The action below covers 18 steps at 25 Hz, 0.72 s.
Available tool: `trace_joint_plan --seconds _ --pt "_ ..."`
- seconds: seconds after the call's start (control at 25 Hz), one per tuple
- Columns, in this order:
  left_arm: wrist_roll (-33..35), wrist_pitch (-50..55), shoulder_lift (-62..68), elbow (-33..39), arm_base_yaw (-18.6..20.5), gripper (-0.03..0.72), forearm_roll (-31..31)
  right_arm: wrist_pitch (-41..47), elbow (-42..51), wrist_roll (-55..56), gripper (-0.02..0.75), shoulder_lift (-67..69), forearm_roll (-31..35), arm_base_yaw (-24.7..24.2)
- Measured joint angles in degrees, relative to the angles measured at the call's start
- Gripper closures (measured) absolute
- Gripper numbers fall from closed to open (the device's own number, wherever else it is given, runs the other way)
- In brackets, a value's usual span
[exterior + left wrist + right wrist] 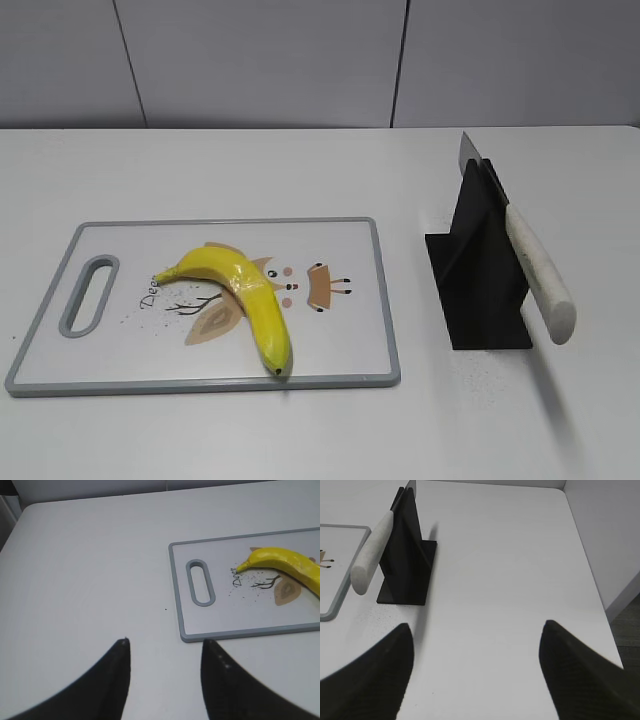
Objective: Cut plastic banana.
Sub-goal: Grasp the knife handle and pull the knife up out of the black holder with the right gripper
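Observation:
Next, I move my right gripper to the middle of the white handle [537, 262] [373, 549] on the knife in the black stand and close it there.
A yellow plastic banana [245, 295] lies whole on a white cutting board [340, 330] with a grey rim and a handle slot at its left end. The board and banana [287, 565] also show in the left wrist view. A knife with a white handle [540, 275] rests in a black stand [480, 270] to the right of the board; it also shows in the right wrist view [370, 555]. My left gripper [165, 642] is open and empty over bare table left of the board. My right gripper [477, 627] is open and empty, right of the stand. Neither gripper shows in the exterior view.
The white table [300, 430] meets a grey wall at the back. The table's right edge [592, 580] shows in the right wrist view, with floor beyond. The left back corner of the table [22, 510] shows in the left wrist view.

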Motion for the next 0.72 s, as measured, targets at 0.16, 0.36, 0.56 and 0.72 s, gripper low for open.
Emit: trace_joint_plan --seconds 0.16,0.36,0.56,0.72 --pt "0.0 0.0 0.0 0.0 0.0 0.242 0.0 0.0 0.0 0.0 0.146 0.0 -0.05 0.0" --pt "0.0 0.0 0.0 0.0 0.0 0.243 0.0 0.0 0.0 0.0 0.146 0.0 -0.05 0.0" --pt "0.0 0.0 0.0 0.0 0.0 0.243 0.0 -0.09 -0.41 -0.52 0.146 0.32 -0.41 0.0" --pt "0.0 0.0 0.0 0.0 0.0 0.243 0.0 -0.04 -2.95 -0.78 0.146 6.55 -0.29 0.0"
